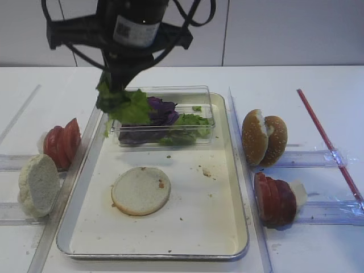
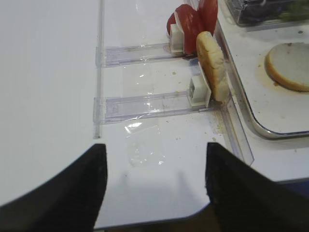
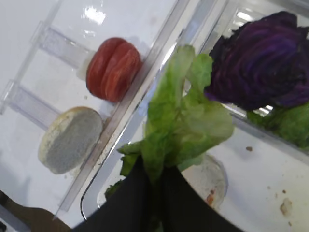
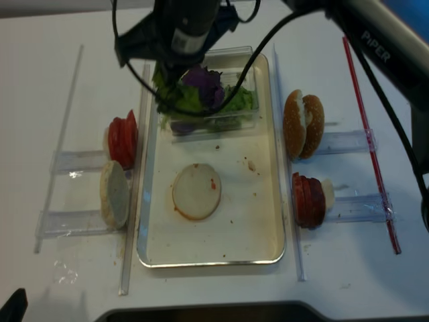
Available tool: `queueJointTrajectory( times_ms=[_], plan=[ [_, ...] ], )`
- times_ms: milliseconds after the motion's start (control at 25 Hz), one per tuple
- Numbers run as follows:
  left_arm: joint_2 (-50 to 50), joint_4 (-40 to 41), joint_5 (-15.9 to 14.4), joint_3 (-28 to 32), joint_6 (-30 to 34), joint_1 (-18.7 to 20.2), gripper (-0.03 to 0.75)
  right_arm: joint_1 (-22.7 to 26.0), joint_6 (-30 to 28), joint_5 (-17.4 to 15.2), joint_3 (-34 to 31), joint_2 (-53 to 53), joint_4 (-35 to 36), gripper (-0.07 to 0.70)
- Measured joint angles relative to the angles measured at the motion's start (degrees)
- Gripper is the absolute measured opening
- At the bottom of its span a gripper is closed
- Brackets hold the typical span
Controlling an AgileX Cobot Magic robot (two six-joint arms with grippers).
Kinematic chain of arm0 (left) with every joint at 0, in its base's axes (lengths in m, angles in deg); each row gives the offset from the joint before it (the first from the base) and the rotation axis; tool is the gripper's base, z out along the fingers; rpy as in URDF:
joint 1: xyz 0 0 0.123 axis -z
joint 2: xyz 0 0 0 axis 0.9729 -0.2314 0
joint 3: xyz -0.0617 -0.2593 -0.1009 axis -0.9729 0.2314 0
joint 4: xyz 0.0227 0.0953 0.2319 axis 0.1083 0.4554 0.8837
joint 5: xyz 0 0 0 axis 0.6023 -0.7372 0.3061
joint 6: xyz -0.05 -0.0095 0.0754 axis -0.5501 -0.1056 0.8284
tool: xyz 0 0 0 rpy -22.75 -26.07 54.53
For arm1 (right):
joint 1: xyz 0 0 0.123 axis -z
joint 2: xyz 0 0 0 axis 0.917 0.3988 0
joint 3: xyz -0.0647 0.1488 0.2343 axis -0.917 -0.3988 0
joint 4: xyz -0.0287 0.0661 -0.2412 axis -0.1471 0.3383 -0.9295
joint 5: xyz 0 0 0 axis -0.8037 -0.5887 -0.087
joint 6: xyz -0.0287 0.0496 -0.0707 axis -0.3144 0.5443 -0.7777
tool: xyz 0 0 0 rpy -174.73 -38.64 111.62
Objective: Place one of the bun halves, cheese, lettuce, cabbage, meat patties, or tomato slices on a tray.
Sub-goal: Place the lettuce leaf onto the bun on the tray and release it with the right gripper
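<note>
My right gripper is to let go of the lettuce leaf, which hangs above the tray's corner now, on the pale bun half (image 4: pixel 199 193) (image 3: pixel 195 185) that lies flat in the tray.
My right gripper (image 3: pixel 154 170) is shut on a bright green lettuce (image 3: pixel 188 121) leaf, which hangs above the tray's (image 1: pixel 239 187) back left corner beside the clear box. Purple cabbage (image 3: pixel 263 60) and more lettuce (image 1: pixel 190 120) lie in that box. One pale bun half (image 1: pixel 140 190) lies flat in the tray. My left gripper (image 2: pixel 154 164) stands open over bare table, with nothing between its fingers. Left of the tray stand tomato slices (image 1: pixel 62 142) and a bun half (image 1: pixel 38 185). No cheese or meat patties are in view.
The clear plastic box (image 1: pixel 207 105) sits at the tray's far end. On the right, clear racks hold two bun halves (image 1: pixel 264 139) and tomato slices (image 1: pixel 276 200). A red stick (image 1: pixel 327 142) lies far right. Clear rails (image 2: pixel 145 104) run along both sides.
</note>
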Motion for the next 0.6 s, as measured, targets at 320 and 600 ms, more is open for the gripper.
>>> queueJointTrajectory(
  times_ms=[320,600],
  plan=[
    [0.0,0.0,0.1,0.0,0.0,0.0,0.411,-0.4,0.1,0.1,-11.9,-0.4,2.3,0.069],
    [0.0,0.0,0.1,0.0,0.0,0.0,0.411,-0.4,0.1,0.7,-12.6,1.0,3.2,0.069]
  ],
)
